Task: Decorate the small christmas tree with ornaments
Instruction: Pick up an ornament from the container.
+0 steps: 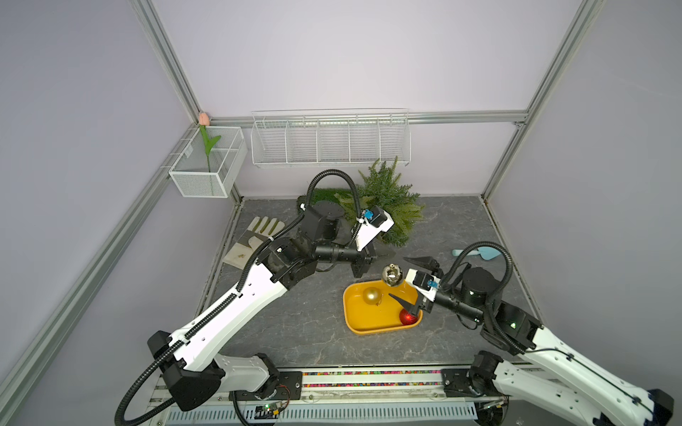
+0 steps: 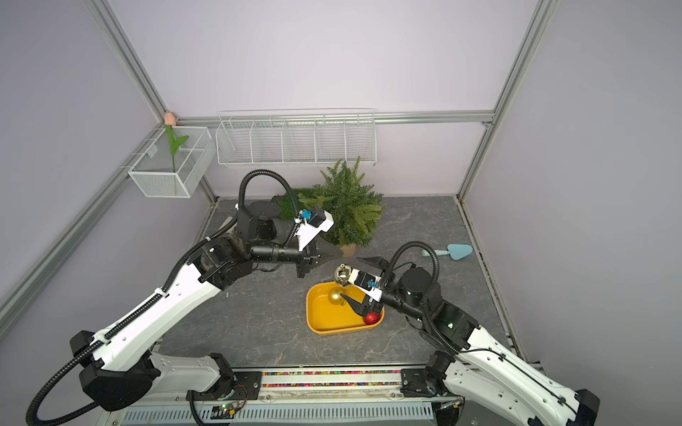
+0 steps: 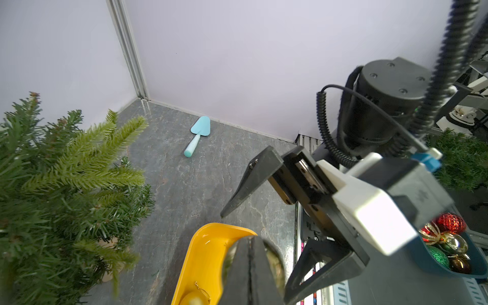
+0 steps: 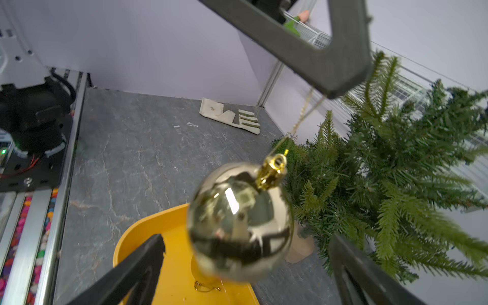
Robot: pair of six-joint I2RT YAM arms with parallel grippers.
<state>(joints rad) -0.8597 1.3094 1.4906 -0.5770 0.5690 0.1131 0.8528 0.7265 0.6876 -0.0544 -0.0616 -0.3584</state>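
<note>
My left gripper is pinching the string of the dangling shiny gold ornament narrow, so next my right gripper grips the ornament's ball (image 4: 240,219) while my left gripper takes the string's loop again.
The small christmas tree (image 1: 387,199) (image 2: 347,203) (image 3: 66,198) (image 4: 396,171) stands at the back of the table. My left gripper (image 1: 385,254) (image 2: 337,252) (image 3: 250,239) is shut on the hanging string of the shiny gold ornament (image 1: 392,274) (image 2: 342,274) (image 4: 240,219). That ornament dangles just above the far rim of the yellow tray (image 1: 354,324) (image 2: 317,324) (image 4: 174,264). My right gripper (image 1: 396,277) (image 2: 349,276) (image 4: 247,240) is open wide, one finger on each side of the ball, not touching it. A matte gold ornament (image 1: 371,295) (image 2: 335,295) and a red ornament (image 1: 407,317) (image 2: 371,318) lie in the tray.
A blue trowel (image 1: 476,253) (image 3: 199,132) lies near the right wall. A work glove (image 1: 254,236) (image 4: 232,117) lies at the left. A green grass mat (image 1: 324,193) sits beside the tree. A wire shelf (image 1: 328,140) and a wire basket with a tulip (image 1: 206,162) hang on the walls.
</note>
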